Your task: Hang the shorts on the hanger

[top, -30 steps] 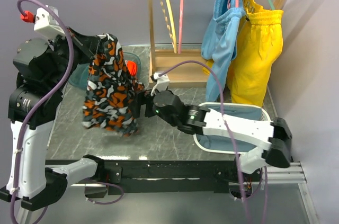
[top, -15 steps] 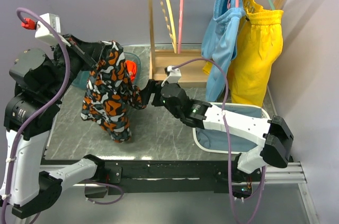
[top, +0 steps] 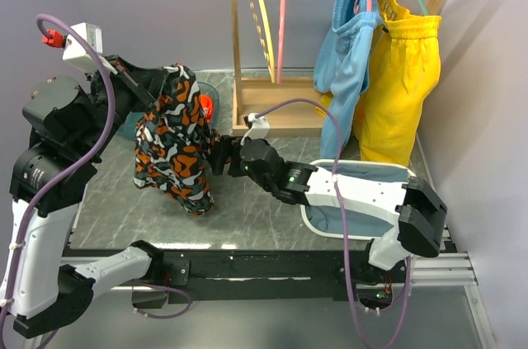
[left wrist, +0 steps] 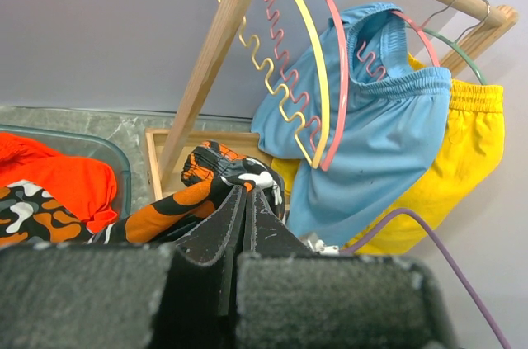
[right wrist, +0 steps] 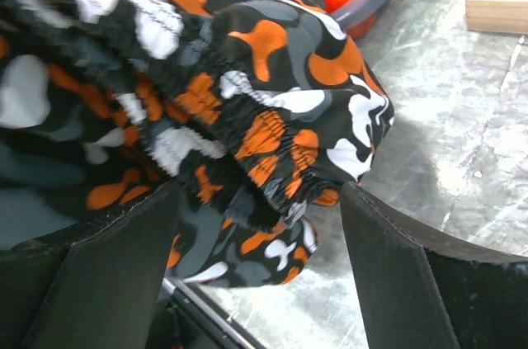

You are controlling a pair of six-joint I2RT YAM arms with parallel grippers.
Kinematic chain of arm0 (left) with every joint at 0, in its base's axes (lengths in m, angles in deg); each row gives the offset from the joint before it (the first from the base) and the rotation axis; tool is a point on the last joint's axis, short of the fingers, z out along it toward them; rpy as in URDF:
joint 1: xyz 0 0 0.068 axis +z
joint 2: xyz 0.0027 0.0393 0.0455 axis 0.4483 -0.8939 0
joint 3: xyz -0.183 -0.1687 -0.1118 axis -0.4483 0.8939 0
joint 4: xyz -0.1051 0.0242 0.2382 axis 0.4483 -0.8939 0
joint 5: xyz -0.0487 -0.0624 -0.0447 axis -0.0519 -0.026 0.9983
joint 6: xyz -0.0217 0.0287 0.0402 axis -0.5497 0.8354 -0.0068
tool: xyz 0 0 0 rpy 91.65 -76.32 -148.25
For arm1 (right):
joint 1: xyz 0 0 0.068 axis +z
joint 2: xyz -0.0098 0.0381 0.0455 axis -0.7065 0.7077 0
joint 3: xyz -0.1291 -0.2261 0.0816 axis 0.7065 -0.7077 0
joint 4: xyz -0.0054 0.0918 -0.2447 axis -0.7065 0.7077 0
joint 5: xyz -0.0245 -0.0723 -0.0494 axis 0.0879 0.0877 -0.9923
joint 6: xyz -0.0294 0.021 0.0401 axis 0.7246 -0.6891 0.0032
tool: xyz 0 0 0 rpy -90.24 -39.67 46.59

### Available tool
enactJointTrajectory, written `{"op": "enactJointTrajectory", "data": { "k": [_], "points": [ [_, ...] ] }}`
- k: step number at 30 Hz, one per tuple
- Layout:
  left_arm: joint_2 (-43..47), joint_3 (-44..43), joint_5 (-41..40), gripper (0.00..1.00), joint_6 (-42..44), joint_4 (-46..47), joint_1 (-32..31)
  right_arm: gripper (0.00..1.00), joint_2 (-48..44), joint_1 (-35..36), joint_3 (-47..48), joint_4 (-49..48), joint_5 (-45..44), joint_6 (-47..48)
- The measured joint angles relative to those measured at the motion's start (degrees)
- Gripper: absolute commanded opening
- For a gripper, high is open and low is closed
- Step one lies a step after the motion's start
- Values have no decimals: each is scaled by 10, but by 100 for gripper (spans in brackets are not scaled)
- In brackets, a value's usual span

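Note:
The camouflage shorts are hanging bunched from my left gripper, so my right gripper should pinch the waistband's loose end (right wrist: pixel 282 192) and pull the shorts out flat before hanging them.
The camouflage shorts (top: pixel 173 147) hang from my left gripper (top: pixel 167 77), which is shut on their top edge above the table's left side. In the left wrist view the left gripper (left wrist: pixel 247 194) pinches the cloth (left wrist: pixel 169 205). My right gripper (top: pixel 217 155) is open at the shorts' right edge. In the right wrist view a bunched elastic waistband fold (right wrist: pixel 264 118) sits between the right gripper's (right wrist: pixel 260 192) spread jaws. The pink hanger (top: pixel 282 27) hangs empty on the rack, also in the left wrist view (left wrist: pixel 341 77).
A wooden rack (top: pixel 235 52) stands at the back with a yellow hanger (top: pixel 260 19), blue shorts (top: pixel 346 60) and yellow shorts (top: pixel 404 85). A bin holds an orange garment (top: pixel 204 106) behind the camouflage shorts. A white basket (top: pixel 363 169) sits front right.
My left gripper has shifted sideways with the shorts, which swung with it. My right gripper settled lower at the shorts' right edge.

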Motion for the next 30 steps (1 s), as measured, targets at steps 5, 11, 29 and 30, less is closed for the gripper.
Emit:
{"op": "enactJointTrajectory", "data": {
  "k": [5, 11, 29, 30],
  "points": [
    [0, 0, 0, 1, 0, 0, -2, 72, 34, -5, 6, 3, -5, -2],
    [9, 2, -1, 1, 0, -1, -5, 42, 53, -37, 6, 2, -15, 0],
    [29, 29, -5, 1, -1, -3, -5, 67, -64, -45, -88, -47, -10, 19],
    [27, 29, -4, 1, -1, -3, -5, 67, -68, -45, -88, -50, -8, 16]
  ]
}}
